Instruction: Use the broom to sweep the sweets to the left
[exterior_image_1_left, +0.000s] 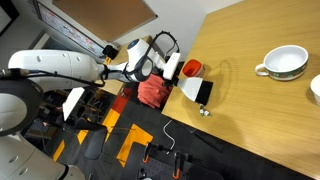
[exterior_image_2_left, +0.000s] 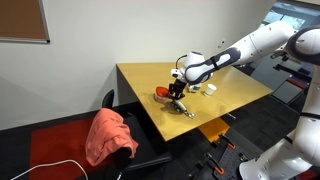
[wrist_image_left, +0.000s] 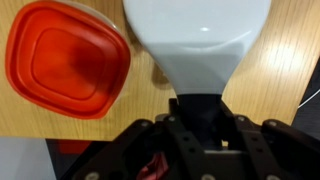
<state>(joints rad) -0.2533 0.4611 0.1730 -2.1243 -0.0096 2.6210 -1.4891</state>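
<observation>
I'll lay the broom on the bare wood (exterior_image_1_left: 251, 108) between the handled white cup and the table's near edge with my gripper.
My gripper (wrist_image_left: 205, 118) is shut on the black handle of the broom (wrist_image_left: 200, 45), whose white fan-shaped body fills the top of the wrist view. In an exterior view the broom (exterior_image_1_left: 193, 88) stands at the table's near corner with its black bristle edge down on the wood, and the gripper (exterior_image_1_left: 170, 68) is just behind it. A few tiny sweets (exterior_image_1_left: 204, 112) lie on the table just in front of the bristles, close to the table edge. They also show in an exterior view (exterior_image_2_left: 187, 112), below the gripper (exterior_image_2_left: 178, 88). The sweets are out of sight in the wrist view.
A rounded, squarish tub with a red-orange lid (wrist_image_left: 65, 58) sits on the table right beside the broom, also in both exterior views (exterior_image_1_left: 190, 68) (exterior_image_2_left: 160, 93). A white cup (exterior_image_1_left: 283, 63) stands farther along the table. A red cloth (exterior_image_2_left: 108, 135) lies on a chair beside the table.
</observation>
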